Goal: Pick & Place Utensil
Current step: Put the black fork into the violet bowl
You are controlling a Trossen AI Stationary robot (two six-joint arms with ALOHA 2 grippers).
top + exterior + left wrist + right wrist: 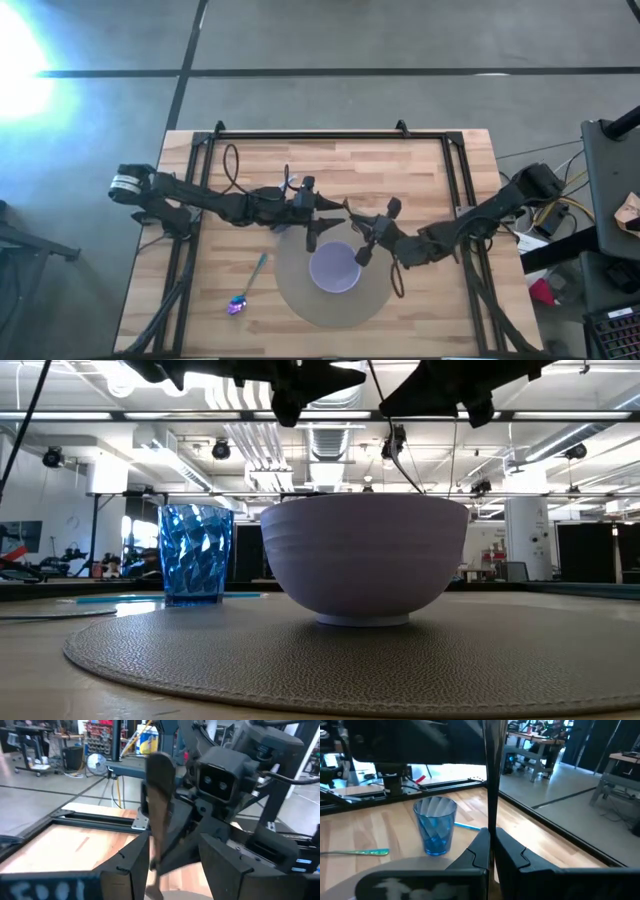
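Next, my right gripper releases the utensil between the fingers of my left gripper [337, 215], above the grey mat. The utensil now stands upright in the air.
A flat brown utensil [160, 805] stands upright in the air between my two grippers, over the far edge of the round grey mat [300, 305]. My right gripper [491, 837] is shut on it and shows in the high view [358, 222] reaching in from the table's right. My left gripper [175, 845] is open and faces it from the left [335, 210]. Its fingers stand on either side of the utensil's lower part; I cannot tell whether they touch it. A spoon [247, 285] with a teal handle and a purple bowl lies flat on the table left of the mat. My right gripper pinches the utensil's thin shaft [490, 820] between its two fingers, which come in level from the table's right and lie across it. The utensil stands upright, rising well above the fingers, lifted clear of the table.
A lavender bowl [335, 268] sits on the mat just near of the grippers. A blue faceted cup [436, 825] stands beside it, mostly under the left arm in the high view. Black frame rails [330, 135] run along the table's far and side edges.
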